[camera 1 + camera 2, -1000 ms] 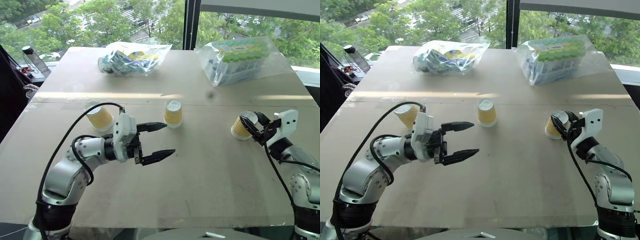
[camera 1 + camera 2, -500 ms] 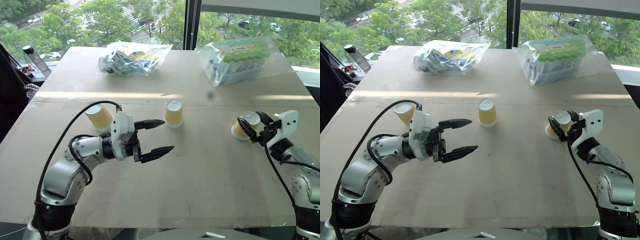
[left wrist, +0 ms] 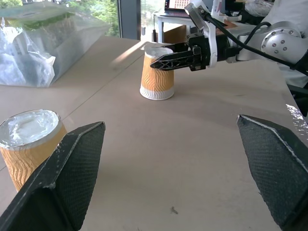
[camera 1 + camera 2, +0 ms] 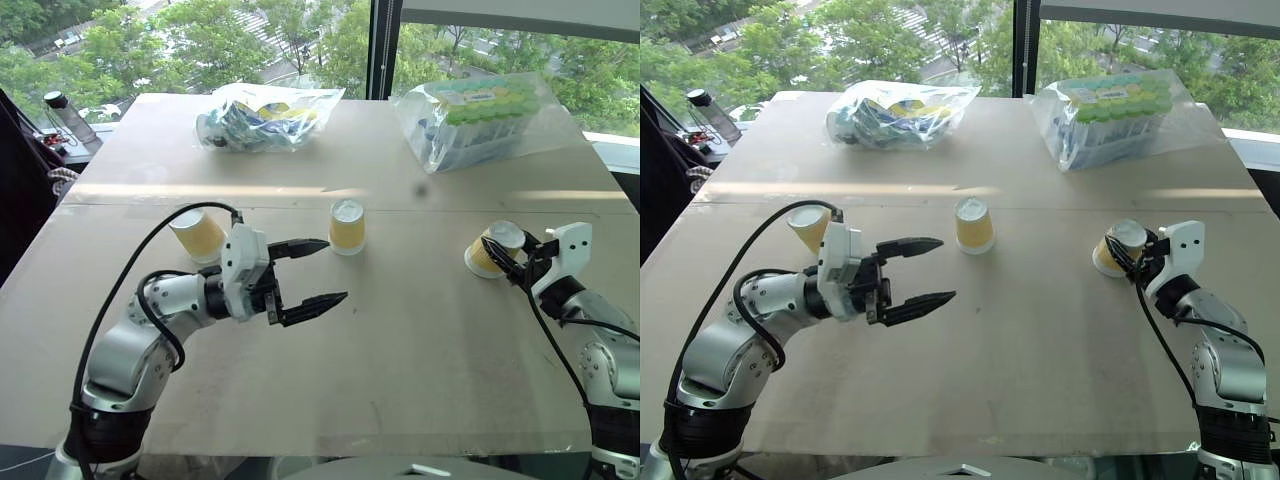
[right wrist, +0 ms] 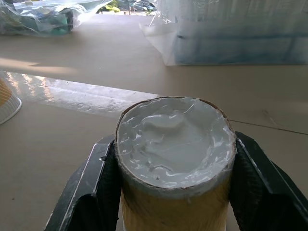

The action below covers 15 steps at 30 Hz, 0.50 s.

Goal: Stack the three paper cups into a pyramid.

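The clasped cup in my right gripper needs to go across the table [image 4: 380,252] [image 5: 43,127], to where I need to set it close beside the middle cup.
Three yellow paper cups stand upside down on the table [image 4: 400,340], white bases up. The left cup [image 4: 197,235] sits behind my left arm. The middle cup [image 4: 347,226] stands just beyond my left gripper [image 4: 334,270], which points right, open and empty. The right cup [image 4: 490,250] is clasped near its top by my right gripper [image 4: 497,252]. In the right wrist view both fingers [image 5: 96,192] press against this cup [image 5: 175,159]. The left wrist view shows the same grip on it [image 3: 156,77]. No pyramid stands.
Two clear plastic bags of packaged items lie at the table's far side, one at the back left [image 4: 265,115] and one at the back right [image 4: 480,120]. A bottle [image 4: 65,115] stands off the table's left corner.
My right gripper's fingers spread around the right cup half a second ago and have closed on it again; the cup stays in about the same spot. The left arm has kept still.
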### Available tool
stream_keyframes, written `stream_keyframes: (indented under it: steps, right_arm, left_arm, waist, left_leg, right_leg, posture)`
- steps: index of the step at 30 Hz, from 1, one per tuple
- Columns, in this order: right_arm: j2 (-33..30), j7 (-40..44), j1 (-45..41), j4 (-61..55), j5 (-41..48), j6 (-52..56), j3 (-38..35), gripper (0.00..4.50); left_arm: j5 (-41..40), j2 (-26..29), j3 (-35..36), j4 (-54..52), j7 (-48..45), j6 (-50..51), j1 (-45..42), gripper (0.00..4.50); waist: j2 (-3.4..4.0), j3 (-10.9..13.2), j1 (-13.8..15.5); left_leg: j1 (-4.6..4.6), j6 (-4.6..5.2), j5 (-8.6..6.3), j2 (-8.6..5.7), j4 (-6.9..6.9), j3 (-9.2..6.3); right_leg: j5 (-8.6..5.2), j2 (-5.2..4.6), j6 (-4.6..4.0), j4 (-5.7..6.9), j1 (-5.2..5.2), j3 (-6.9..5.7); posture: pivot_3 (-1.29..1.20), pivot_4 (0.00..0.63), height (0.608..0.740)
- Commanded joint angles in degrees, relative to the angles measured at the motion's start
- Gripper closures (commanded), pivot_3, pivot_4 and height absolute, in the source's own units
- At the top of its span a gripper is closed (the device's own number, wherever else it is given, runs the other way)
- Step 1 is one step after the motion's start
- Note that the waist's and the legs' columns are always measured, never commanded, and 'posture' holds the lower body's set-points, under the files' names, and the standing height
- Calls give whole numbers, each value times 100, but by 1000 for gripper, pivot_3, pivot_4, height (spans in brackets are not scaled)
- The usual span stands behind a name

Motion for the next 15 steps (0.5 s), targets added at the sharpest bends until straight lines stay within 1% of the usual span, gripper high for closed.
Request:
stream_keyframes:
  steps: [1, 3, 6, 11, 15]
  right_arm:
    - [-85, 126, -131, -175, 5, -212, 3, 2344]
    - [-117, 214, -236, -220, -78, -204, 219, 2344]
    - [-117, 347, -541, -291, -256, -90, 737, 2344]
    - [244, 399, -1375, -117, -465, 205, 1677, 2344]
    - [602, 384, -1894, 323, -622, 253, 2089, 2344]
  left_arm:
    - [-15, -22, 100, -194, 18, -161, 87, 0]
    - [-35, -84, 219, -214, 179, -158, 239, 0]
    - [26, -212, 446, -281, 483, -248, 601, 0]
    - [371, -507, 735, -404, 1111, -521, 1157, 0]
    - [492, -645, 806, -519, 1435, -559, 1309, 0]
  waist:
    - [0, 0, 0]
    - [1, 0, -18]
    - [2, 1, -45]
    - [6, 4, -28]
    - [6, 4, 40]
  left_leg:
    - [0, 0, 0, 0, 0, 0]
    - [0, 0, 0, 0, 0, 0]
    - [3, 0, 0, 0, 0, 0]
    - [3, 0, 0, 1, -2, -12]
    - [-4, 0, 0, 0, 1, -14]
  right_leg:
    - [0, 0, 0, 0, 0, 0]
    - [0, 0, 1, 0, 0, 0]
    - [1, 1, 2, 1, -1, 3]
    - [5, 6, 8, 3, -3, 1]
    - [6, 3, 8, 1, -3, -4]
  posture:
    - [0, 150, 740]
    - [0, 150, 740]
    - [0, 150, 740]
    - [0, 150, 740]
    - [0, 150, 740]
